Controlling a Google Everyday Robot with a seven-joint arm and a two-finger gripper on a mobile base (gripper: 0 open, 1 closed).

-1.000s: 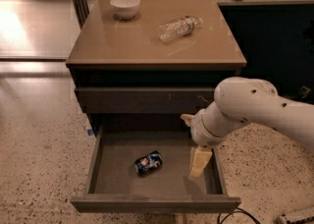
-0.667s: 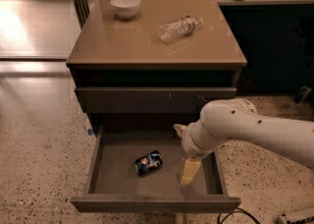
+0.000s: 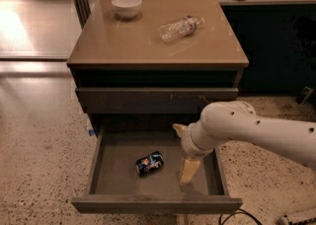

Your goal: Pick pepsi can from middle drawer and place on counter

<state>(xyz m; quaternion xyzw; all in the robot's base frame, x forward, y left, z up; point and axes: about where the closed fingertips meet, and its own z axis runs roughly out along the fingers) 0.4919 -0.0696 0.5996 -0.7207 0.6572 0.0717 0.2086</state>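
The pepsi can is in the open middle drawer, so next my gripper will move over to it and close across the middle of its body [image 3: 149,164].
The pepsi can [image 3: 149,163] lies on its side on the grey floor of the open middle drawer [image 3: 123,179], left of centre. My gripper [image 3: 183,150] hangs inside the drawer just right of the can, not touching it. It is open and empty, with one cream finger [image 3: 189,169] low over the drawer floor and the other [image 3: 178,129] near the drawer's back. The white arm reaches in from the right. The counter [image 3: 148,46] is the glossy tan top of the cabinet above.
A white bowl [image 3: 126,6] stands at the counter's back left. A clear plastic bottle [image 3: 180,27] lies on the counter's right half. A shut drawer front [image 3: 148,99] sits above the open drawer. Speckled floor [image 3: 39,160] surrounds the cabinet.
The arm and gripper have moved left and a little down inside the drawer, closer to the can. The can has not moved.
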